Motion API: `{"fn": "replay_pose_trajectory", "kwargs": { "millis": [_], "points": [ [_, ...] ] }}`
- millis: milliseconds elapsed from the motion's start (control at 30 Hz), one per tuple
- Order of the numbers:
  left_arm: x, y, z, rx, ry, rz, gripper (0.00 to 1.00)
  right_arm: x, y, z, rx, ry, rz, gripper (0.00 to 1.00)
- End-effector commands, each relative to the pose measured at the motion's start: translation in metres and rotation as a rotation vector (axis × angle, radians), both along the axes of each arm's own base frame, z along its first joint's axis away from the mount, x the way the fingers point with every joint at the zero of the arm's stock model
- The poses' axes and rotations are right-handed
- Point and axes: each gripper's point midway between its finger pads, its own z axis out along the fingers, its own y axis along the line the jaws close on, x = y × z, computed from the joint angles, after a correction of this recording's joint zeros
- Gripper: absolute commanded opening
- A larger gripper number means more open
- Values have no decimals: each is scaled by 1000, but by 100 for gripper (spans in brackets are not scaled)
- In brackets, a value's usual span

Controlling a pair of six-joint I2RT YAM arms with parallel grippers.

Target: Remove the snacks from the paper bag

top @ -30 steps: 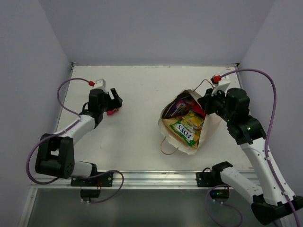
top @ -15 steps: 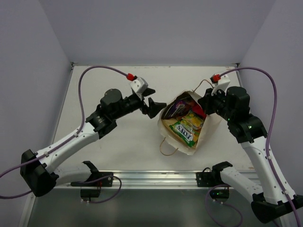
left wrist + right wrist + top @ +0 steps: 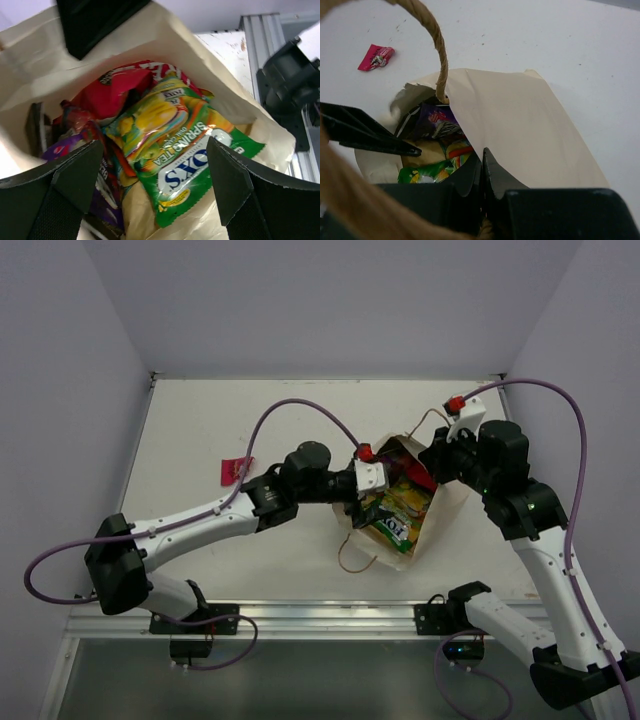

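Next, I close my left gripper on the green end with the white lettering (image 3: 399,530) (image 3: 189,174) of the green-yellow snack packet, nearest the opening of the paper bag.
The cream paper bag (image 3: 440,502) lies tipped on the table, mouth toward the left arm. My right gripper (image 3: 482,153) is shut on the bag's upper rim beside a brown cord handle (image 3: 438,46) and holds the mouth up. My left gripper (image 3: 155,149) is open at the mouth, its fingers (image 3: 65,190) either side of a green-yellow snack packet (image 3: 175,150) and touching nothing. A red packet (image 3: 120,92) and a purple packet (image 3: 437,122) lie deeper inside. One pink packet (image 3: 235,470) lies out on the table to the left.
The second cord handle (image 3: 355,555) loops out on the table in front of the bag. The aluminium rail (image 3: 330,615) with both arm bases runs along the near edge. Grey walls close in the table at left, back and right.
The left arm has swung from the far left, where the pink packet now lies, across to the bag's mouth with its jaws open. The right arm and the bag have stayed put.
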Motion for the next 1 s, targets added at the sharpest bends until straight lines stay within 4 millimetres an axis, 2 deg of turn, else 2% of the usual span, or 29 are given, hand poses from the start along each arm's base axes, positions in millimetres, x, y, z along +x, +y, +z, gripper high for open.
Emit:
{"fn": "replay_pose_trajectory", "kwargs": {
  "millis": [0, 67, 200, 233, 300, 333, 400, 533, 567, 733, 967],
  "points": [
    [-22, 1, -7, 40, -90, -93, 92, -4, 6, 39, 53, -101, 34, 4],
    [-27, 0, -17, 76, -97, -101, 92, -4, 6, 38, 53, -100, 37, 4],
    [-31, -11, -20, 99, -115, -103, 91, -3, 7, 36, 53, -96, 38, 4],
    [-28, -15, -27, 117, -108, -81, 90, -3, 7, 37, 57, -95, 40, 4],
    [-30, -24, -31, 127, -75, -50, 91, -3, 9, 36, 61, -94, 43, 4],
    [-20, -28, -25, 123, -75, 13, 93, -3, 9, 35, 61, -94, 43, 4],
    [-19, -34, -33, 147, -31, 46, 94, -3, 9, 35, 61, -95, 43, 4],
    [-28, -26, -37, 160, -65, 12, 95, -5, 9, 35, 66, -95, 50, 4],
    [-29, -18, -40, 170, -90, 9, 95, -5, 10, 34, 67, -94, 51, 4],
    [-42, -11, -31, 161, -134, -63, 95, -6, 9, 32, 68, -97, 48, 4],
    [-49, -4, -54, 244, -140, -121, 94, -6, 8, 32, 68, -100, 47, 5]
  ]
}}
